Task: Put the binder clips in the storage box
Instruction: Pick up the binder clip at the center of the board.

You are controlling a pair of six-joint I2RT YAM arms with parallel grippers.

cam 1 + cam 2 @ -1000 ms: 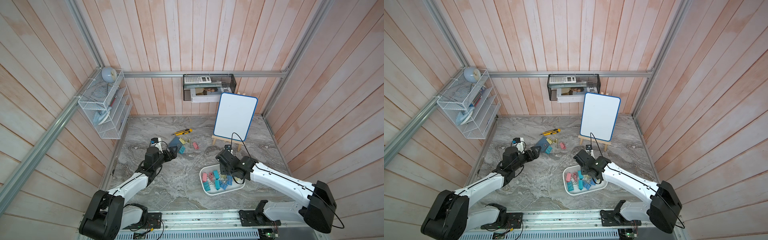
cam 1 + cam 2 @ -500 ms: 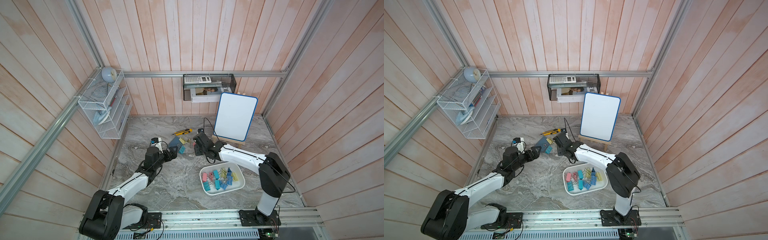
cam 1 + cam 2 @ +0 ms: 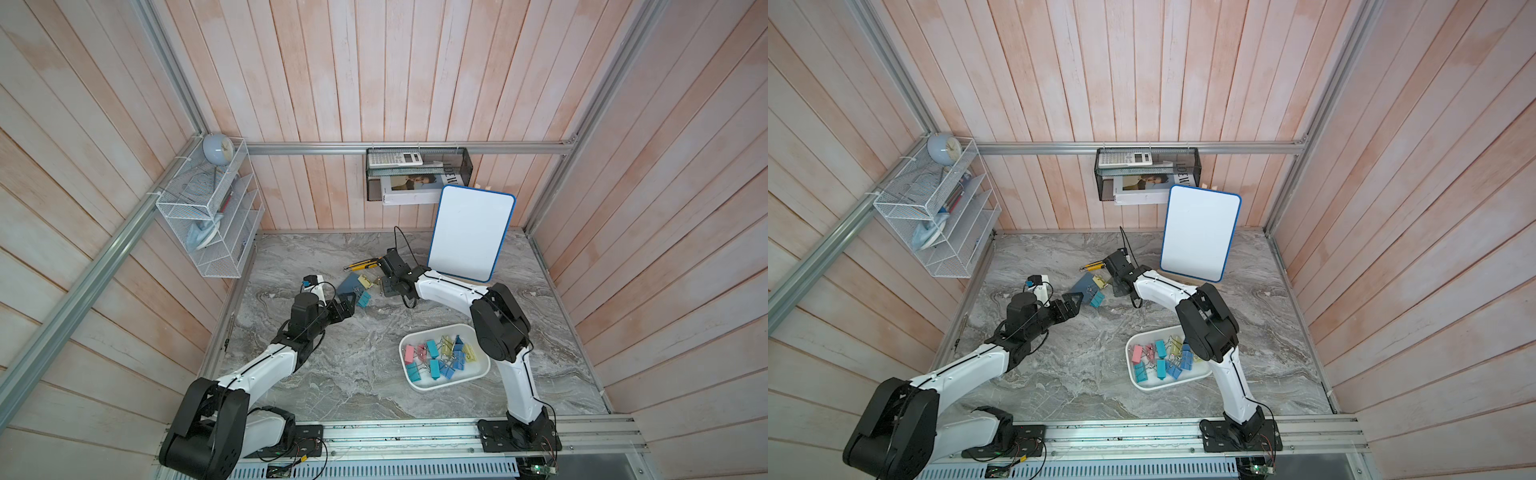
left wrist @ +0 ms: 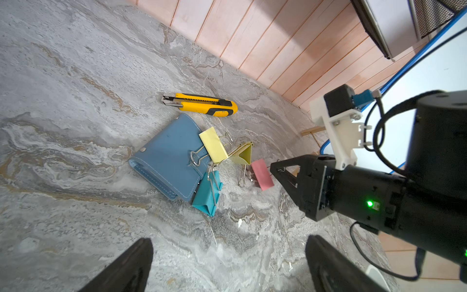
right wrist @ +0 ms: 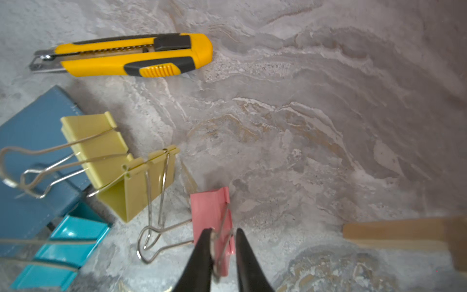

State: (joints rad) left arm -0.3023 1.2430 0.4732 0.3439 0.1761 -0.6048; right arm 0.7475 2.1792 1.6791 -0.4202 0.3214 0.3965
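Observation:
The upright wire handle of the teal clip [image 3: 364, 299] [image 4: 206, 198] beside the blue-grey pad should be gripped next by my left gripper, since it sticks up from the clip's body where the gripper's fingers can close on it.
The white storage box [image 3: 415, 386] lies at the front right of the table and holds several pastel binder clips [image 3: 440, 357]; both top views show it [image 3: 1144, 386]. A few loose clips lie by a blue-grey pad [image 4: 164, 156]: two yellow ones [image 4: 213, 149] [image 4: 243, 156], a teal one [image 4: 207, 196] and a pink one [image 4: 262, 174]. My right gripper [image 5: 222, 232] is closing on the pink clip [image 5: 209, 209] at its wire-handle end, and the clip still rests on the table. My left gripper [image 4: 228, 250] hovers open and empty just short of the teal clip.
A yellow-and-black utility knife [image 4: 202, 105] lies beyond the pad. A whiteboard [image 3: 469, 232] on a wooden easel stands right behind the right arm, its foot [image 5: 394, 232] near the gripper. A white wire rack [image 3: 212, 224] and a black mesh basket [image 3: 417, 172] hang on the walls.
My right arm swung from above the storage box to the loose clips at the back, then narrowed its jaws on the pink clip. The left arm has not moved.

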